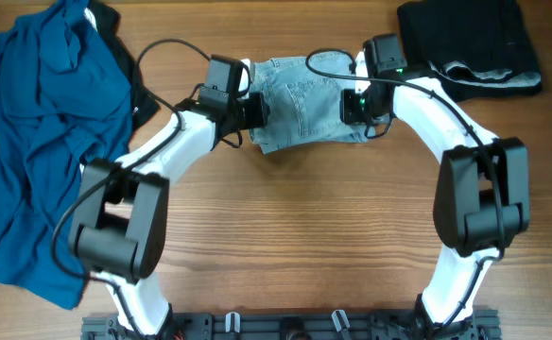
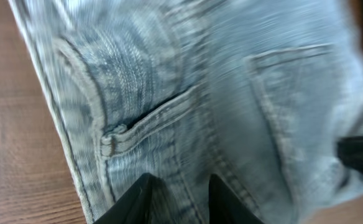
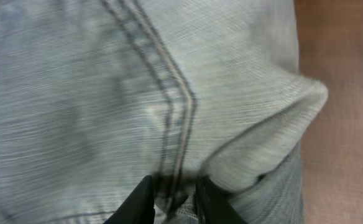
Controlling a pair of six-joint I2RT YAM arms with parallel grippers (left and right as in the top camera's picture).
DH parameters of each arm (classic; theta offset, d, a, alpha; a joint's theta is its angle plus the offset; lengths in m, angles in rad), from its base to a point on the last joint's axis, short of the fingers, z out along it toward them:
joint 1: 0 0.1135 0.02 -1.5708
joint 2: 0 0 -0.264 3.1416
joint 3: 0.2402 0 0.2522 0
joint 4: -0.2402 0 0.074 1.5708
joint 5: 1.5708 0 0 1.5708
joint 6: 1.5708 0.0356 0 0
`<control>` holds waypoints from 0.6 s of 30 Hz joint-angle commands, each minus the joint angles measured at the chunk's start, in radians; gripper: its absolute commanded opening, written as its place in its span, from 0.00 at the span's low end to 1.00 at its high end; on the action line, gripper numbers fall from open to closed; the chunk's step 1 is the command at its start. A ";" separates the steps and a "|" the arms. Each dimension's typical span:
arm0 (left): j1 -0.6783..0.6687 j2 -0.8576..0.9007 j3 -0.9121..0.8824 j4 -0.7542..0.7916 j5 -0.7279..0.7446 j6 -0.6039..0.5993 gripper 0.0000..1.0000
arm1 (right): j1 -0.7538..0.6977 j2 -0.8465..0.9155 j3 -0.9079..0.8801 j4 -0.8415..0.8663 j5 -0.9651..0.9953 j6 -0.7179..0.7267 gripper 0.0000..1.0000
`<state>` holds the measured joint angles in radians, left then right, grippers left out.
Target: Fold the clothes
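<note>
My right gripper is pinching a bunched fold at the seam, so it should open wide and grab the jeans' outer edge (image 3: 299, 118) before it carries them onto the black garment.
Folded light-blue denim jeans (image 1: 300, 104) lie on the wooden table at the middle far side. My left gripper (image 1: 255, 109) is at their left edge. In the left wrist view its fingers (image 2: 180, 186) are close together with denim (image 2: 188, 81) between them, near a pocket seam. My right gripper (image 1: 352, 106) is at the jeans' right edge. In the right wrist view its fingers (image 3: 174, 190) are pinched on a bunched fold of denim (image 3: 107, 93) at a double-stitched seam.
A crumpled blue shirt (image 1: 40, 142) covers the left side of the table, with a dark garment (image 1: 115, 28) partly under it. A folded black garment (image 1: 465, 42) lies at the far right. Bare wood (image 1: 295, 236) fills the near middle.
</note>
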<state>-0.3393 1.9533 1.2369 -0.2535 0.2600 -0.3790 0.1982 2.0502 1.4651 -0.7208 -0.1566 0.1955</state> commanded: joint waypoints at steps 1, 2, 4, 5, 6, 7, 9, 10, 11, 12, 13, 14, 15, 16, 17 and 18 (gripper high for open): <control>0.013 0.064 -0.005 -0.059 -0.038 0.013 0.29 | -0.014 0.047 0.005 -0.077 0.172 0.078 0.23; 0.016 0.065 -0.005 -0.063 -0.040 0.013 0.29 | -0.021 0.047 0.005 -0.082 0.163 0.077 0.24; 0.017 0.062 -0.003 -0.053 -0.040 0.036 0.29 | -0.025 0.044 0.006 -0.090 0.134 0.066 0.23; 0.017 0.058 0.001 -0.054 -0.041 0.036 0.30 | -0.025 0.041 0.006 -0.103 0.115 0.066 0.20; 0.018 0.052 0.008 -0.057 -0.040 0.040 0.31 | -0.025 0.031 0.007 -0.124 0.090 0.067 0.14; 0.023 0.037 0.019 -0.062 -0.040 0.039 0.32 | -0.025 0.003 0.007 -0.144 0.052 0.068 0.11; 0.038 0.011 0.042 -0.067 -0.034 0.040 0.33 | -0.025 -0.056 0.007 -0.160 0.026 0.069 0.11; 0.047 0.000 0.057 -0.072 -0.032 0.040 0.35 | -0.025 -0.097 0.007 -0.163 0.027 0.069 0.12; 0.061 -0.016 0.082 -0.090 -0.032 0.039 0.42 | -0.025 -0.149 0.007 -0.162 0.030 0.066 0.16; 0.071 -0.029 0.105 -0.114 -0.024 0.040 0.45 | -0.025 -0.205 0.007 -0.159 0.045 0.066 0.26; 0.080 -0.044 0.125 -0.148 0.005 0.040 0.47 | -0.026 -0.250 0.007 -0.159 0.058 0.066 0.45; 0.085 -0.058 0.136 -0.173 0.026 0.040 0.53 | -0.027 -0.284 0.006 -0.162 0.066 0.067 0.59; 0.089 -0.075 0.139 -0.205 0.040 0.040 0.63 | -0.034 -0.320 0.006 -0.169 0.066 0.068 0.67; 0.089 -0.083 0.139 -0.234 0.039 0.040 0.66 | -0.042 -0.334 0.006 -0.178 0.065 0.077 0.70; 0.089 -0.085 0.139 -0.260 0.040 0.039 0.67 | -0.055 -0.339 0.006 -0.192 0.061 0.102 0.76; 0.089 -0.085 0.139 -0.291 0.039 0.039 0.68 | -0.071 -0.338 0.006 -0.203 0.036 0.098 0.84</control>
<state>-0.2462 1.9095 1.3571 -0.4908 0.2680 -0.3500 0.1623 1.7176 1.4685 -0.8997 -0.1181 0.2691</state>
